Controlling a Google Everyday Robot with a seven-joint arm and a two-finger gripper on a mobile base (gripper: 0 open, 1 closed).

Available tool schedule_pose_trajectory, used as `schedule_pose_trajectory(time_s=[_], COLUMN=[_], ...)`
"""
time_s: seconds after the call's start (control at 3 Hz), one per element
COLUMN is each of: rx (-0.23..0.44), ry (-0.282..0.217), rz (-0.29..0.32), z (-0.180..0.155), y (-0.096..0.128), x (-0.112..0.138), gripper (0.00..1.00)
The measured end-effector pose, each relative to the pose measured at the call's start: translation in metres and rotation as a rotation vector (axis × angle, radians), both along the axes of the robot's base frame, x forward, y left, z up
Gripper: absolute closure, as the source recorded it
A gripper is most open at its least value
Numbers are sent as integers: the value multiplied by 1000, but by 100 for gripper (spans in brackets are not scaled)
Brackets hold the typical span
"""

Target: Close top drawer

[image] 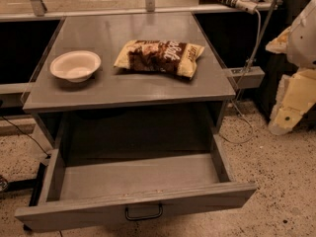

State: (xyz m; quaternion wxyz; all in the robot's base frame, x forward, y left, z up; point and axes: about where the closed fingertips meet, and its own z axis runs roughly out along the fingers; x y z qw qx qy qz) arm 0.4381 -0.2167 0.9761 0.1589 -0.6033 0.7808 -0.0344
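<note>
I will move my gripper to the top drawer next and close it at its front's end [217, 191], on the side where the cable hangs.
The top drawer [138, 179] of the grey cabinet stands pulled far out toward me. Its inside is bare. Its flat grey front [74, 214] runs along the bottom of the view, with a small black loop handle [143, 213] at its centre. My gripper [291, 100], pale yellow-white, hangs at the right edge of the view, above the floor. It is to the right of the cabinet, apart from the drawer, and holds nothing that I can see.
On the cabinet top [133, 85] sit a white bowl [75, 65] at the left and a brown chip bag [159, 56] at the centre. A cable [247, 78] hangs at the right. The speckled floor [276, 172] lies around the cabinet.
</note>
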Motion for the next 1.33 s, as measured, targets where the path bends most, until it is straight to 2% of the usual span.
schedule_pose_trajectory(time_s=[0.67, 1.0, 1.33], rx=[5, 38, 54], ry=[-18, -38, -51], rz=[13, 34, 43], z=[-3, -18, -44], y=[3, 11, 14], x=[-6, -24, -43], gripper=[0, 0, 19])
